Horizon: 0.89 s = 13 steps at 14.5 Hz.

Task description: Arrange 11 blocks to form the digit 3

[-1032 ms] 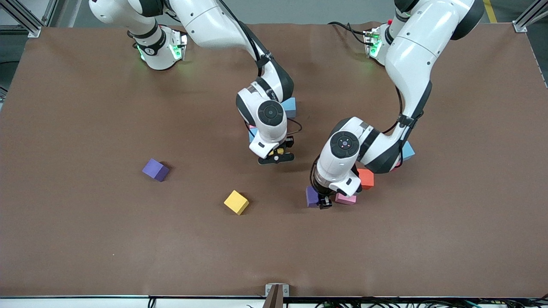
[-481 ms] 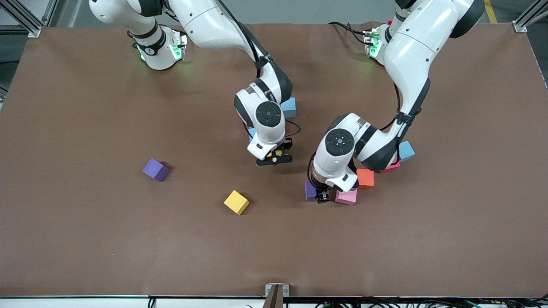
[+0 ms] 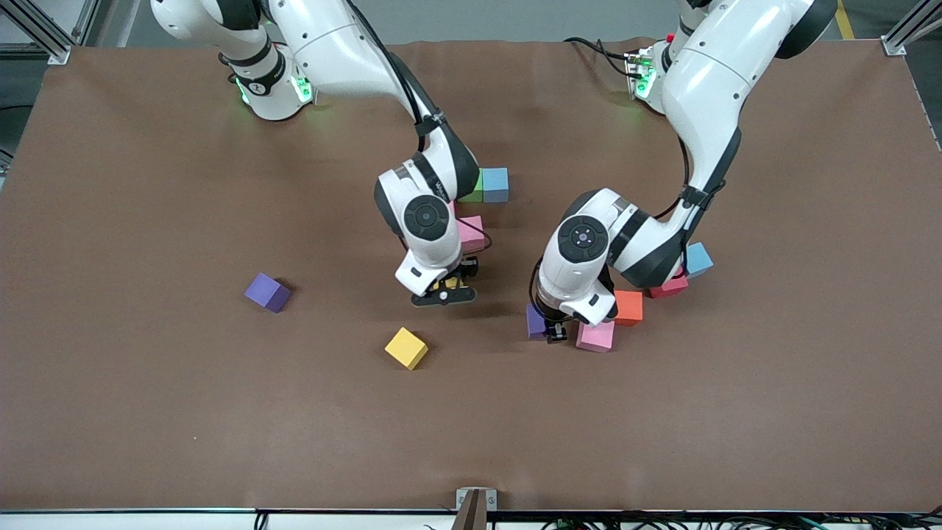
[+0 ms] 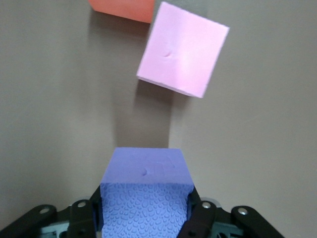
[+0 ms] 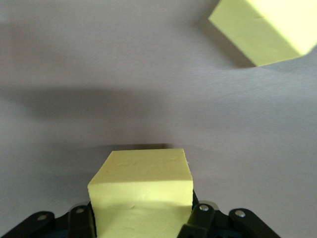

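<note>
I should release the yellow block from my right gripper beside the front corner of the pink block [image 3: 444,262], near the green block.
My right gripper [image 3: 444,288] is shut on a yellow block [image 5: 141,191] and holds it over bare table; a second yellow block [image 3: 406,348] lies close by, nearer the front camera, and also shows in the right wrist view [image 5: 265,27]. My left gripper [image 3: 552,329] is shut on a purple block [image 4: 145,191], low at the table beside a tilted pink block [image 3: 596,336]. An orange block [image 3: 628,307], a red block [image 3: 668,287] and a blue block [image 3: 698,259] lie partly under the left arm. A green block [image 3: 473,191] and a blue block [image 3: 495,184] touch; another pink block [image 3: 471,232] lies near them.
A second purple block [image 3: 267,292] lies alone toward the right arm's end of the brown table [image 3: 147,412]. Both arms reach down over the table's middle, their hands close together.
My right gripper carried the yellow block toward the loose yellow block, uncovering the pink and green blocks. My left gripper with the purple block shifted slightly away from the front camera.
</note>
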### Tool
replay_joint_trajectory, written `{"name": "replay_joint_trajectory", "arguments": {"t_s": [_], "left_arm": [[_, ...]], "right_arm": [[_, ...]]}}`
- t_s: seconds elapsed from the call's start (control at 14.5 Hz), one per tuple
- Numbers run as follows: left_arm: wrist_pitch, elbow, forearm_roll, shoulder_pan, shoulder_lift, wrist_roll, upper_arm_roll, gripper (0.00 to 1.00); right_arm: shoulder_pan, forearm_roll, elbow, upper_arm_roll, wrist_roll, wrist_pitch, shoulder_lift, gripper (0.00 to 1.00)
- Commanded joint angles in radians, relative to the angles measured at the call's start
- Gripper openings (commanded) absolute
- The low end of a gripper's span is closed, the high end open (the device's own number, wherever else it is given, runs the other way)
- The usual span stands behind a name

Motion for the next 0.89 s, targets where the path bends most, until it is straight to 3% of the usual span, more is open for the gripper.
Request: {"name": "replay_joint_trajectory", "arguments": {"t_s": [0.0, 0.28, 0.55, 0.83], "left_arm": [[-0.006, -0.146, 0.012, -0.005, -0.1, -0.01, -0.025, 0.25], [-0.005, -0.226, 0.012, -0.011, -0.119, -0.074, -0.082, 0.25], [0.001, -0.237, 0.011, -0.056, -0.102, -0.145, -0.085, 0.25], [0.081, -0.31, 0.011, -0.097, -0.102, -0.191, -0.085, 0.25]], "right_arm": [[0.004, -0.007, -0.218, 0.014, -0.03, 0.111, -0.141, 0.02], [0.017, -0.002, -0.256, 0.019, -0.026, 0.149, -0.149, 0.02], [0.038, 0.004, -0.251, 0.022, -0.013, 0.175, -0.141, 0.02], [0.053, 0.028, -0.249, 0.022, -0.001, 0.175, -0.14, 0.02]]}}
